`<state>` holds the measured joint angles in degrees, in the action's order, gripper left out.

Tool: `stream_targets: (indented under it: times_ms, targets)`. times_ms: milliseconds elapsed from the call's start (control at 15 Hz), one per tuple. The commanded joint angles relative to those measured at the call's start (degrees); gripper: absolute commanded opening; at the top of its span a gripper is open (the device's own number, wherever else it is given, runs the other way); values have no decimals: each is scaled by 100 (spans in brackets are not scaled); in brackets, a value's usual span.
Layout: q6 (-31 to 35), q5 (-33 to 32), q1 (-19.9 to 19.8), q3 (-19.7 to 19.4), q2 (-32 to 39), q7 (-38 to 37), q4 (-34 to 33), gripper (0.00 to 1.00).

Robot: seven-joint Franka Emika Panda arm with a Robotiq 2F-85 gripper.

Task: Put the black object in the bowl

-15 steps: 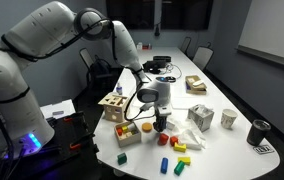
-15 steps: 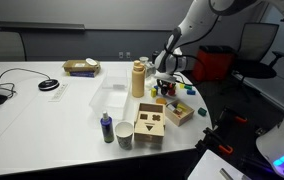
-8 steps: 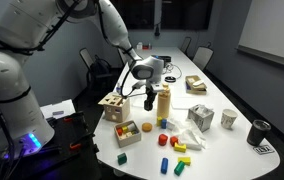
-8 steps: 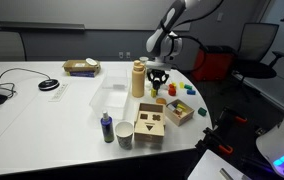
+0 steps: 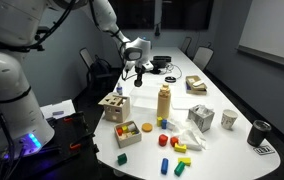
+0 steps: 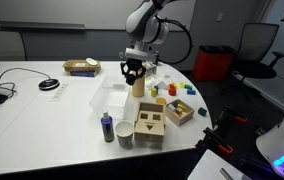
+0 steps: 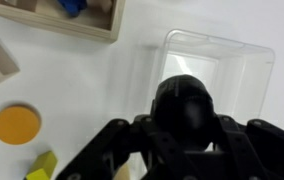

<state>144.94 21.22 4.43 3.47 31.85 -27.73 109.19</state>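
The black object will be released from my gripper inside the clear plastic container (image 5: 146,99) (image 7: 195,82), just behind the tan bottle.
My gripper (image 7: 185,140) is shut on the black object (image 7: 185,100), a small dark rounded piece that fills the space between the fingers in the wrist view. Directly beneath it lies a clear, shallow plastic container (image 7: 242,55), the bowl-like dish, also visible in an exterior view (image 6: 108,97). In both exterior views the gripper (image 5: 133,68) (image 6: 132,73) hangs well above the white table, beside the tan bottle (image 5: 164,103) (image 6: 138,80). The black object can be made out between the fingers in an exterior view.
A wooden shape-sorter box (image 5: 112,107) (image 6: 148,125), a wooden tray of blocks (image 5: 129,131) (image 6: 179,112) and loose coloured blocks (image 5: 172,146) lie near the table's end. A black metal cup (image 5: 202,118), paper cup (image 6: 125,133) and purple bottle (image 6: 106,127) stand around.
The gripper has lifted away from the loose blocks and moved past the tan bottle, now hanging over the clear container with the black piece in its grip.
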Motion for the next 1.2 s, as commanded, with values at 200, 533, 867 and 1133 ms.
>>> stream_targets:
  times_ms: [200,533,867,1133]
  targets:
    - [839,125,-224,485,907,1500,-624,14]
    - [1066,167,-616,789,1740,2088,-1281,14]
    - [989,126,-760,982,2233,2211,-1922,14]
    - [918,63,-673,951,2396,2100,-2206,65]
